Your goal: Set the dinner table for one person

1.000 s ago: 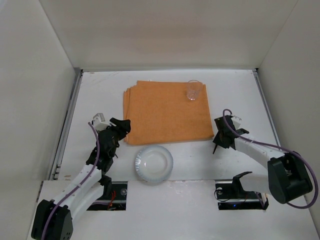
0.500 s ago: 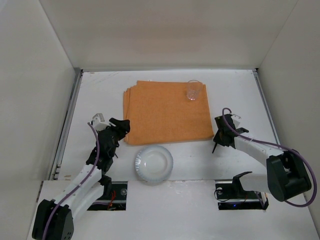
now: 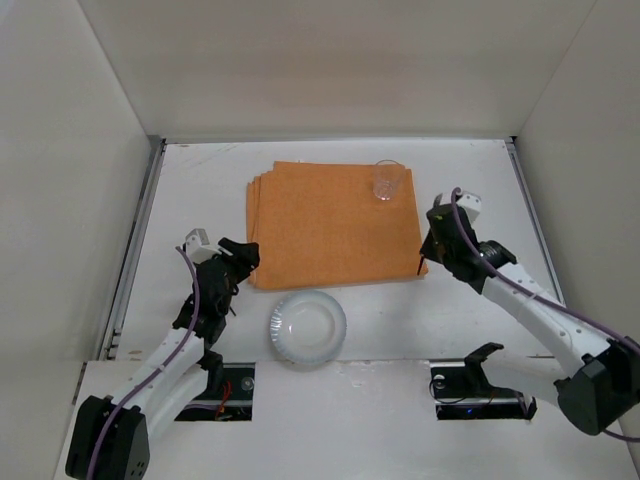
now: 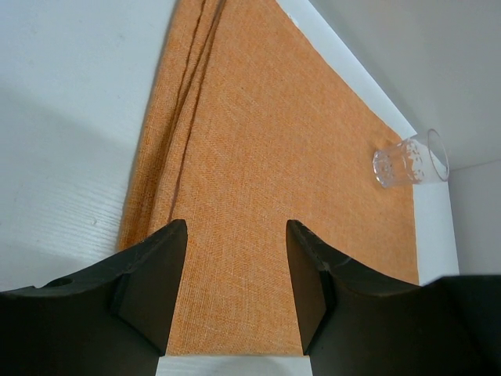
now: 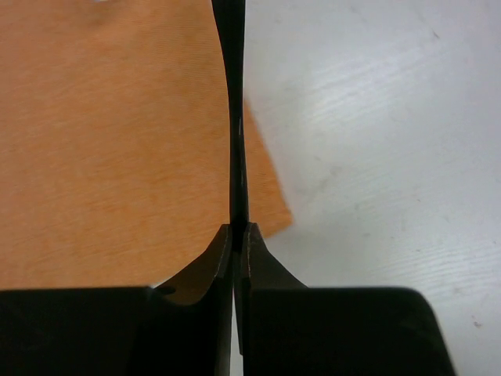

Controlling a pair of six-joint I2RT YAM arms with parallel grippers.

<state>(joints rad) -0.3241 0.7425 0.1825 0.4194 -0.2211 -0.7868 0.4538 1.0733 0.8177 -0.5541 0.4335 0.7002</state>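
Note:
The robot's right gripper needs to set the thin black utensil, still held above the mat's edge, down on the orange cloth mat (image 3: 366, 228) (image 5: 83, 130), just near the clear glass.
The white dinner table (image 3: 480, 180) holds an orange cloth mat (image 3: 335, 225) with a clear glass (image 3: 386, 182) on its far right corner. A white plate (image 3: 308, 327) lies on the table just near of the mat. My right gripper (image 3: 432, 250) is shut on a thin black utensil (image 3: 421, 263), held above the mat's right edge; in the right wrist view the utensil (image 5: 232, 117) sticks out edge-on from the gripper (image 5: 237, 231). I cannot tell which kind of utensil it is. My left gripper (image 3: 243, 252) is open and empty at the mat's near left corner.
Metal rails run along the table's side edges (image 3: 140, 240). White walls close in the left, right and far sides. In the left wrist view the mat (image 4: 274, 157) fills the space ahead of my open gripper (image 4: 236, 235), with the glass (image 4: 411, 159) at the far right.
My right gripper has risen and moved toward the far side with the black utensil, from beside the mat's near right corner to over its right edge. The left arm has barely moved.

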